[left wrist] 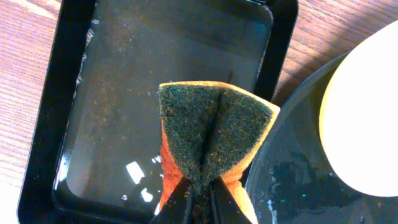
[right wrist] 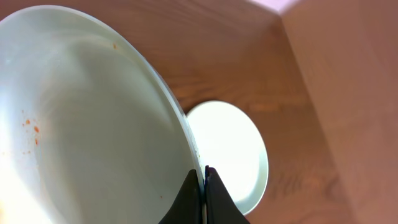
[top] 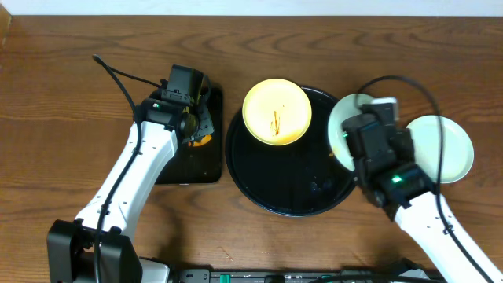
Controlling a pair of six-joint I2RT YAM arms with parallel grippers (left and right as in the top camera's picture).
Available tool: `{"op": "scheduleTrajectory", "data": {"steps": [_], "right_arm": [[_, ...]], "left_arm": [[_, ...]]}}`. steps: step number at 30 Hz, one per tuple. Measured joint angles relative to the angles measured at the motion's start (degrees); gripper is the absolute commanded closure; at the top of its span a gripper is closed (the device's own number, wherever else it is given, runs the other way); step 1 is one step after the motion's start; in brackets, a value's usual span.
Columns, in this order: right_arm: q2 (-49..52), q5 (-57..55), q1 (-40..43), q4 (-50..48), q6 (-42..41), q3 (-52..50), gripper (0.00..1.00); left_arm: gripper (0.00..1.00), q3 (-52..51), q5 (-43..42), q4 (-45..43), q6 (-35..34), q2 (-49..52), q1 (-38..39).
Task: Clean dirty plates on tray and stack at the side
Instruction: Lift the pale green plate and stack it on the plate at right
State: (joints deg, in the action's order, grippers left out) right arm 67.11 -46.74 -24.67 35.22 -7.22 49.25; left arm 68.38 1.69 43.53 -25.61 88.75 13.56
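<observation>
Next, my right gripper releases the speckled mint-blue plate on top of the other mint-blue plate (top: 428,147) (right wrist: 216,153) that lies on the table.
A pale yellow plate (top: 277,112) with a brown-orange streak lies on the far part of the round black tray (top: 267,185); its edge (left wrist: 360,118) shows in the left wrist view. My right gripper (right wrist: 204,180) is shut on the rim of a mint-blue plate (right wrist: 81,124), held tilted over the tray's right edge (top: 346,118), with a few orange specks on it. Another mint-blue plate (top: 452,145) lies flat on the table to the right (right wrist: 230,152). My left gripper (left wrist: 200,196) is shut on a folded orange-and-green sponge (left wrist: 214,134) above the rectangular tray.
A small rectangular black tray (left wrist: 81,93) holding a film of water sits left of the round tray (left wrist: 298,180). Bare wooden table (top: 71,86) spreads to the far left and along the back. Cables trail behind both arms.
</observation>
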Motion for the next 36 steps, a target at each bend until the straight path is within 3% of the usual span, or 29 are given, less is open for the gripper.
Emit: {"op": "scheduleTrajectory", "data": {"steps": [7, 17, 30, 33, 36], "right_arm": [[0.02, 5.6, 14.53, -0.79, -8.15, 0.0, 0.99], [4.2, 18.08, 36.46, -2.49, -11.28, 0.15, 0.99], [13.55, 27.58, 49.72, -3.5, -13.75, 0.2, 0.98], [13.84, 29.64, 50.01, -4.24, -14.4, 0.2, 0.83], [13.84, 32.41, 50.01, -5.16, -14.53, 0.2, 0.79]], "left_arm": [[0.92, 0.0, 0.0, 0.0, 0.0, 0.0, 0.0], [0.92, 0.0, 0.0, 0.0, 0.0, 0.0, 0.0], [0.92, 0.0, 0.0, 0.0, 0.0, 0.0, 0.0], [0.92, 0.0, 0.0, 0.0, 0.0, 0.0, 0.0], [0.92, 0.0, -0.02, 0.0, 0.0, 0.0, 0.0]]}}
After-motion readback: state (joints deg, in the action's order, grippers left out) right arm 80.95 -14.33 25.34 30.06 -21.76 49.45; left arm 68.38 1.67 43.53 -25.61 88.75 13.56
